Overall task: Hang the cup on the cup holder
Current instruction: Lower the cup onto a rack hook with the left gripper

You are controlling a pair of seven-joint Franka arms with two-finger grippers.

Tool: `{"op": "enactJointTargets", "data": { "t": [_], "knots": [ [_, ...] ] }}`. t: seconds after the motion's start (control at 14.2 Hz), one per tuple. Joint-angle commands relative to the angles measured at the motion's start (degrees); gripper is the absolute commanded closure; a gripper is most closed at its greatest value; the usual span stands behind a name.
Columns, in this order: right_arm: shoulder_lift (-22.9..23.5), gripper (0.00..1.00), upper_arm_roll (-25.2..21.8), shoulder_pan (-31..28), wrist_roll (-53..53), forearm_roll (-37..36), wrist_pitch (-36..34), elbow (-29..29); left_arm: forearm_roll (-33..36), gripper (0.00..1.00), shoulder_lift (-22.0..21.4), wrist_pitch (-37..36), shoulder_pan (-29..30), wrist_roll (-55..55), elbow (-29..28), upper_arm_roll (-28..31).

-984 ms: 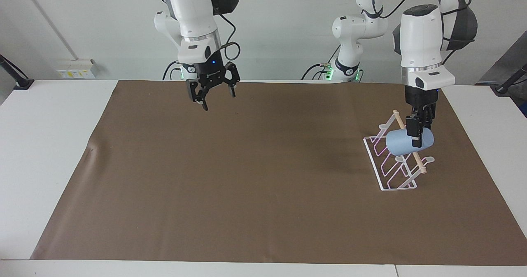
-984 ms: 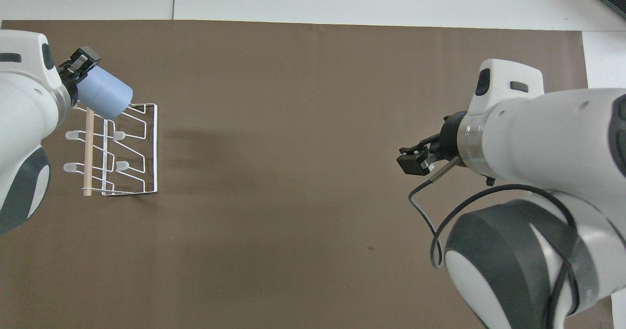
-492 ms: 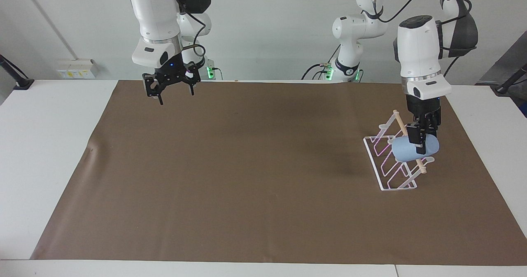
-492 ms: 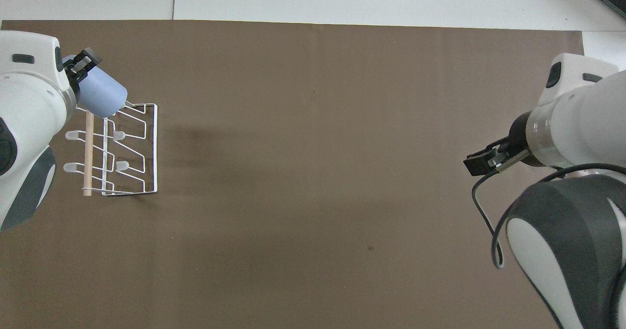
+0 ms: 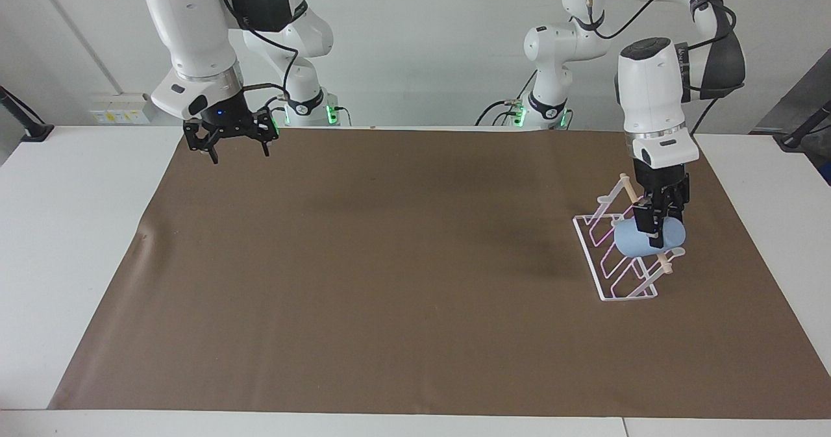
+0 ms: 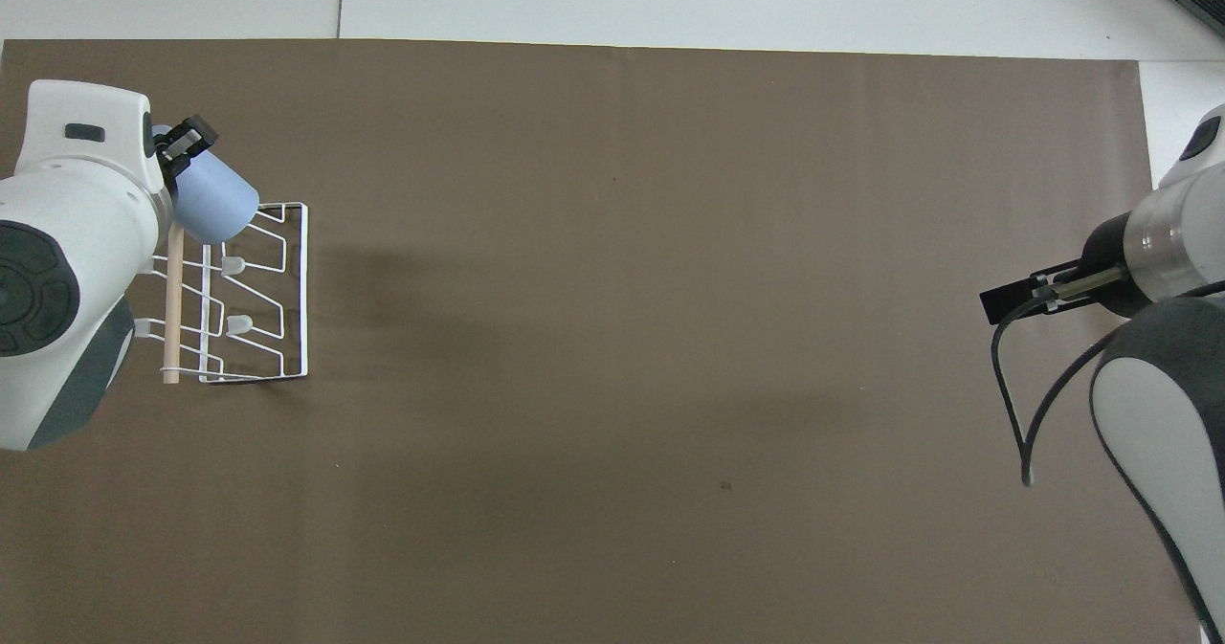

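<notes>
Next, the left gripper releases the light-blue cup on the cup holder's top peg (image 6: 260,230), facing away from the wooden rod.
The light-blue cup (image 5: 631,242) (image 6: 218,206) lies tilted on its side, with my left gripper (image 5: 653,231) (image 6: 184,146) shut on its rim end. It hangs low over the cup holder (image 5: 615,274) (image 6: 287,285), a white wire rack at the left arm's end of the table. The cup sits by the rack's wooden rod (image 5: 662,258) (image 6: 174,309); I cannot tell whether it touches a prong. My right gripper (image 5: 239,156) (image 6: 1016,299) is open and holds nothing, up over the mat's corner at the right arm's end.
A brown mat (image 5: 389,281) (image 6: 622,338) covers most of the white table (image 5: 71,229). Bare white table borders it on all sides but the back, by the arms' bases. A small crease (image 5: 144,234) marks the mat at the right arm's end.
The left gripper has lowered the cup closer to the rack. The right arm has swung away from the middle toward its own end of the table, still open.
</notes>
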Motion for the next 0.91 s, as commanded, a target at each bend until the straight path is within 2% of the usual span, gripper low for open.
{"op": "enactJointTargets", "data": {
  "t": [0.0,0.14,0.35,0.84],
  "knots": [
    [0.7,0.0,-2.3,1.6,2.9,2.7,0.2,0.1,1.9,1.0,-0.6,1.6,0.0,-1.8,-1.8,0.0],
    [1.4,0.0,-6.2,5.2,3.1,2.8,-1.0,2.6,3.3,1.0,-0.7,1.6,0.0,-2.9,-2.5,0.0],
    [3.3,0.0,-7.3,6.2,3.1,2.8,-4.7,7.4,3.5,1.0,-1.0,2.7,-0.4,-5.7,-4.0,0.0],
    [3.0,0.0,-7.4,5.1,2.7,2.7,-3.9,6.3,3.5,1.0,-1.1,3.2,-0.6,-6.2,-5.5,0.0]
  ]
}}
